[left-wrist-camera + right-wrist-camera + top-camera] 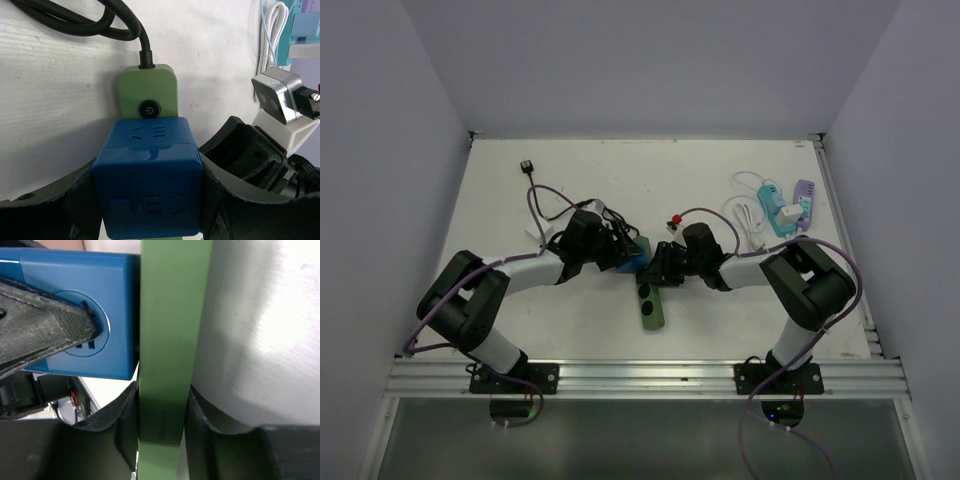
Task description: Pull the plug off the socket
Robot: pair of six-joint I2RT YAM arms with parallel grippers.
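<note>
The robot's left gripper will release the blue cube on the table [537,277] in front of the small white block.
A green power strip [651,304] lies mid-table, its black cable [75,22] running off to the back left. A blue cube plug [633,257] sits plugged on the strip, just in front of the round power button [148,108]. My left gripper [148,200] is shut on the blue cube [148,185], one finger on each side. My right gripper [161,420] is shut on the green strip [167,340], pinching its thin edge; the blue cube [75,315] still touches the strip's face there.
A black cable coil with a small black plug [527,166] lies at the back left. Teal [777,210] and purple [804,196] adapters and a white cable [748,222] lie at the back right. White walls close the table in on three sides.
</note>
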